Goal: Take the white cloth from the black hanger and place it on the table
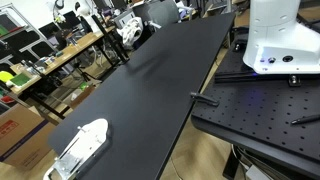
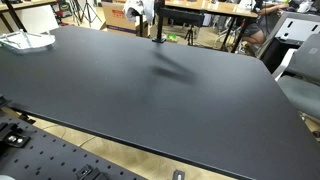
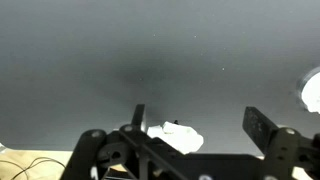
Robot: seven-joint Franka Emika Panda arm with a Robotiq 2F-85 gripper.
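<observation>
The white cloth's top (image 1: 130, 22) (image 3: 176, 126) hangs on the black hanger, and my gripper should go there next and close on it.
The white cloth (image 2: 143, 10) hangs on the black hanger (image 2: 156, 30), which stands at the far edge of the long black table (image 2: 160, 100). Both also show at the table's far end in an exterior view, cloth (image 1: 134, 32). In the wrist view the cloth (image 3: 176, 136) appears small and distant between the fingers, with a bit of black hanger on top. My gripper (image 3: 198, 116) is open and empty, high above the table and well away from the cloth. The gripper is not in either exterior view.
A white flat object (image 1: 80, 146) lies on the table near one end, also visible in an exterior view (image 2: 24, 42) and at the wrist view's edge (image 3: 312, 90). The robot base (image 1: 280, 40) stands on a perforated bench (image 1: 260, 110). Cluttered desks stand beyond the table.
</observation>
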